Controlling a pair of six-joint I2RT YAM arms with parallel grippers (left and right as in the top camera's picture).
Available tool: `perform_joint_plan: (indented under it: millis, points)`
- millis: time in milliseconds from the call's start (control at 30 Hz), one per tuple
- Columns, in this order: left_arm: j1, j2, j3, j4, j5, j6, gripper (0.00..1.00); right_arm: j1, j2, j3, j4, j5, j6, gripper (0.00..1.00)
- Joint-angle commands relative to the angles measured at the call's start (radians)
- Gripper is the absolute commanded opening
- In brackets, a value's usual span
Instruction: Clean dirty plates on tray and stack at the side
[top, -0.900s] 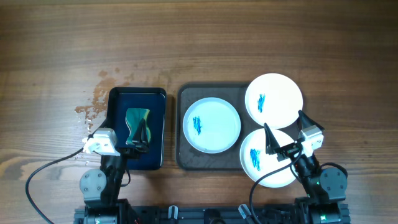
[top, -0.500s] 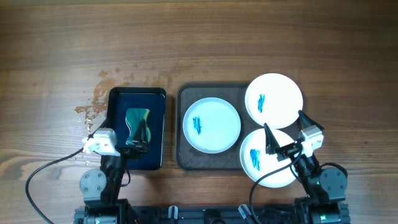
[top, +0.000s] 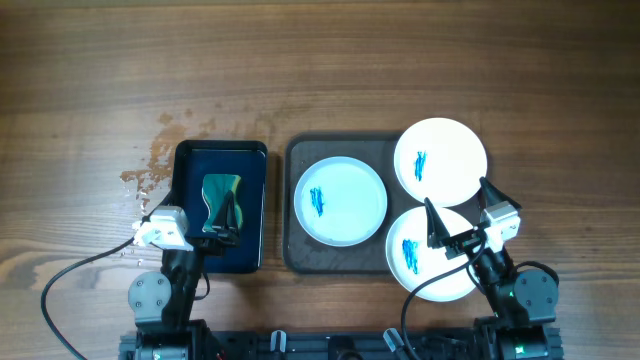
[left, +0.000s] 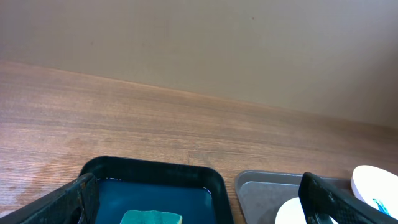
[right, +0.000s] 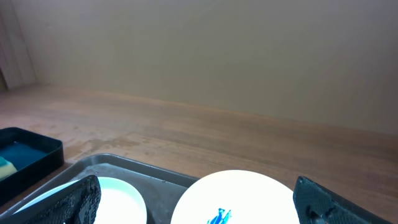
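Next, my left gripper needs to reach down into the dark blue basin and close on the middle of the green sponge (top: 217, 199).
Three white plates with blue smears show in the overhead view: one (top: 340, 201) lies on the dark tray (top: 303, 255), one (top: 440, 161) overlaps the tray's far right corner, one (top: 428, 257) overlaps its near right corner. My right gripper (top: 456, 197) is open and empty above the near right plate; its wrist view shows the far right plate (right: 239, 198), the left plate (right: 118, 199) and the tray (right: 130, 165) between the open jaws (right: 199, 208). My left gripper (top: 224, 213) is open over a green sponge (top: 219, 192), empty in its wrist view (left: 199, 208).
A dark blue basin (top: 220, 149) holding water and the sponge stands left of the tray; its rim also shows in the left wrist view (left: 155, 167). Wet spots (top: 155, 160) mark the wood left of the basin. A cable (top: 70, 270) runs near the left arm's base.
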Motion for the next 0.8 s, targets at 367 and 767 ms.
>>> perform_joint_plan:
  millis: [367,767]
  points:
    - [0.006,0.030,0.004,-0.013,-0.006,-0.065,1.00,0.003,-0.002,-0.001,0.003,0.007,-0.012,1.00]
    - [0.006,1.110,0.899,-0.557,-0.018,-0.092,1.00,0.003,-0.002,-0.001,0.003,0.007,-0.012,1.00]
